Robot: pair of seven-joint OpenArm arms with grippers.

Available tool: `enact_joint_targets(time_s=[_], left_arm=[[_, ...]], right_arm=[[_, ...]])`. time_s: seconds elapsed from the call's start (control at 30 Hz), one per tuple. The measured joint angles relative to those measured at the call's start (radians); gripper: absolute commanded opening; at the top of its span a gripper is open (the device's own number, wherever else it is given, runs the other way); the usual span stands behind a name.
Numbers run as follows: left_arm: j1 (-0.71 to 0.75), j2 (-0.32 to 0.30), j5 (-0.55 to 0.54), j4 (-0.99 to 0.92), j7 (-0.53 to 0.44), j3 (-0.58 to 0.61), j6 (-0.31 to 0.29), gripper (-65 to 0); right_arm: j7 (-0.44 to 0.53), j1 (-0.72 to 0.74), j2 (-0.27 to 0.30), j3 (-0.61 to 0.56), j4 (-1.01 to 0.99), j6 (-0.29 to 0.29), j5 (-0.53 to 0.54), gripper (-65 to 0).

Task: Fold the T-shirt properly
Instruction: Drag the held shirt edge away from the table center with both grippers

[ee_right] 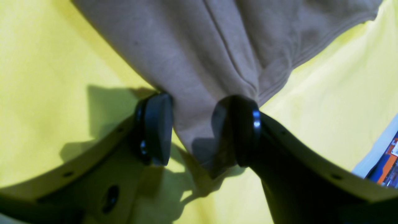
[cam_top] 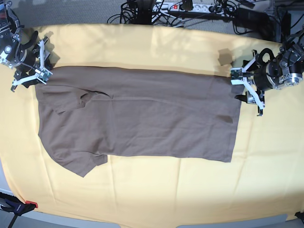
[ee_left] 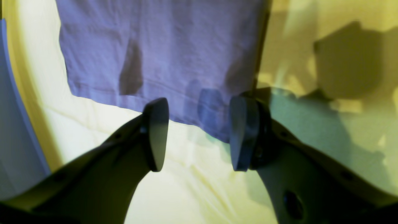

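Next, my left gripper takes the hem's near corner (ee_left: 217, 128) and pulls with my right gripper toward the cloth's near edge, because the T-shirt lies short of that edge.
The taupe T-shirt (cam_top: 137, 118) lies flat on the pale-yellow cloth (cam_top: 152, 190), with its hem at the right and its sleeves at the left. My left gripper (cam_top: 241, 85) is open at the hem's far right corner. In the left wrist view the left gripper (ee_left: 199, 133) straddles that hem corner (ee_left: 214, 121), where the shirt (ee_left: 161, 46) looks bluish. My right gripper (cam_top: 42, 66) is open at the far left shoulder corner. In the right wrist view the right gripper (ee_right: 196, 130) has a point of the shirt (ee_right: 199, 62) between its fingers.
The yellow cloth (ee_right: 46, 62) covers the whole table. Cables and a power strip (cam_top: 180, 6) lie behind the far edge. A clamp (cam_top: 21, 206) sits at the front left corner. An orange and blue object (ee_right: 388, 165) shows past the table edge.
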Motion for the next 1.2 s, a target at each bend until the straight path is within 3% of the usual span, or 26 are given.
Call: enact_joint_targets(time_s=[0.07, 0.13, 0.17, 0.23, 0.33, 0.4, 0.5, 0.57, 0.63, 0.67, 0.87, 1.0, 1.2], left_arm=[[0.0, 0.002, 0.0, 0.0, -0.003, 0.0, 0.0, -33.8], [0.0, 0.002, 0.0, 0.0, -0.003, 0.0, 0.0, -33.8], [0.0, 0.002, 0.0, 0.0, -0.004, 0.0, 0.001, -33.8], [0.0, 0.002, 0.0, 0.0, -0.003, 0.0, 0.0, -38.8], [0.0, 0.002, 0.005, 0.0, -0.01, 0.0, 0.0, -55.0], [0.0, 0.002, 0.008, 0.0, -0.01, 0.0, -0.001, -57.0], [0.0, 0.002, 0.027, 0.0, -0.01, 0.0, -0.06, -52.2], [0.0, 0.003, 0.027, -0.001, -0.01, 0.0, -0.11, -41.3], [0.0, 0.002, 0.026, -0.01, -0.016, 0.0, -0.119, -30.5], [0.0, 0.002, 0.027, -0.019, -0.018, 0.0, -0.115, -28.5], [0.0, 0.02, 0.045, -0.045, -0.046, 0.0, -0.061, -28.4], [0.0, 0.054, 0.049, -0.086, -0.087, 0.0, -0.099, -28.4], [-0.006, 0.071, 0.08, -0.126, -0.124, -0.005, -0.093, -30.5]], right_arm=[[0.021, 0.0, 0.0, 0.0, -0.005, 0.001, 0.001, -45.1], [0.026, 0.0, -0.002, 0.0, -0.005, -0.011, 0.0, -62.8], [0.026, 0.0, -0.002, 0.0, -0.006, -0.016, 0.0, -65.0], [0.025, -0.001, -0.003, -0.001, -0.006, -0.033, 0.0, -65.0], [0.025, -0.003, -0.003, -0.001, -0.006, -0.048, 0.001, -65.0], [0.025, -0.003, -0.003, -0.001, -0.006, -0.048, 0.001, -65.0], [0.025, -0.003, -0.003, -0.001, -0.006, -0.049, 0.0, -65.0], [0.024, -0.002, -0.003, -0.001, -0.006, -0.049, 0.001, -65.0], [0.017, -0.002, -0.003, -0.001, -0.006, -0.053, 0.012, -65.0], [0.017, -0.002, -0.003, -0.001, -0.006, -0.052, 0.011, -65.0], [0.014, -0.002, -0.003, -0.001, -0.006, -0.052, 0.012, -64.6], [0.013, -0.002, -0.003, -0.001, -0.006, -0.052, 0.016, -64.6], [0.01, -0.002, -0.003, -0.001, -0.006, -0.052, 0.016, -64.6]])
